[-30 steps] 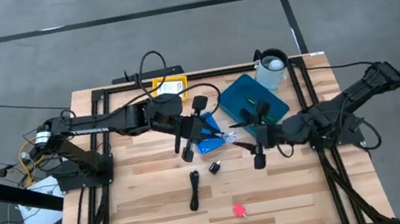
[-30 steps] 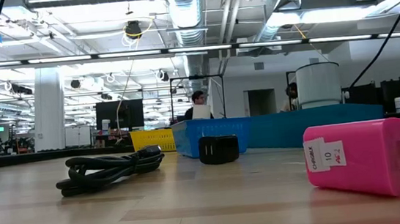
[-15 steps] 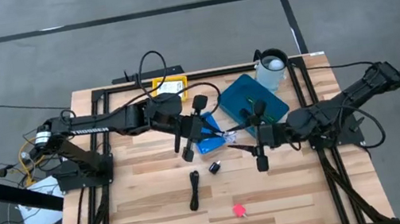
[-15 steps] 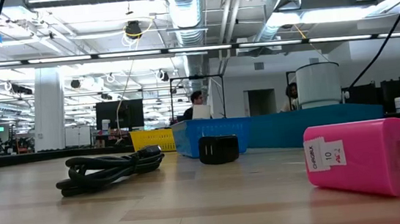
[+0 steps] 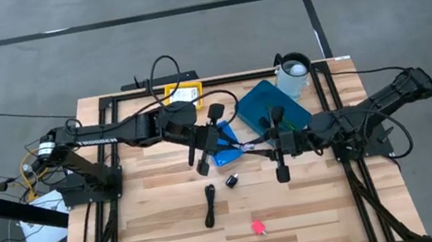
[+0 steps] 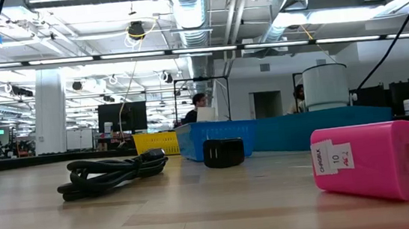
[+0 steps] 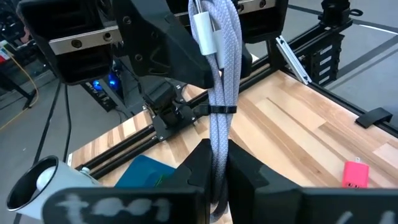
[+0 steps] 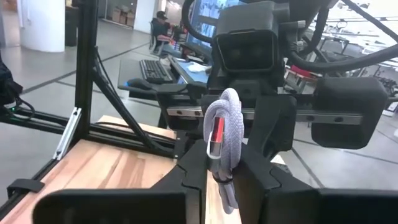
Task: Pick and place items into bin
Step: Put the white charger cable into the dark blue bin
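My right gripper should put the grey braided cable, now held high above the table between both my grippers, down inside the teal bin [image 5: 264, 130], close to the bin's side that faces the blue basket.
A bundled grey braided cable [image 5: 241, 145] hangs above the table's middle between my two grippers, just over a small blue basket [image 5: 226, 157]. My left gripper [image 7: 219, 158] reaches in from the left and is shut on the cable [image 7: 219, 87]. My right gripper [image 8: 222, 167] reaches in from the right and is shut on the same bundle [image 8: 221, 115]. The teal bin [image 5: 273, 107] stands at the far right. A coiled black cord [image 5: 209, 205], a black charger [image 5: 232, 181] and a pink charger [image 5: 258, 227] lie on the wood nearer the front edge. My left gripper pinches the cable bundle [image 7: 217, 140] between its two fingers, coming level from the table's left. The bundle, bound by a thin black tie [image 7: 221, 110], runs on past the fingertips toward the other gripper, clear of the table. My right gripper pinches the bundle's looped end, beside a red and white plug [image 8: 216, 142], between its two fingers. It comes roughly level from the table's right. The loop stands up past the fingers, lifted clear.
A yellow box [image 5: 184, 94] and a white cylinder [image 5: 294, 74] stand at the far edge. Black frame rails [image 5: 332, 111] run along the table's sides. In the low view, the pink charger [image 6: 367, 160] lies closest and the black cord [image 6: 112, 172] to its left.
My right gripper has moved a little toward the table's left, up to the cable held by my left gripper. The left arm and the cable have stayed in place.
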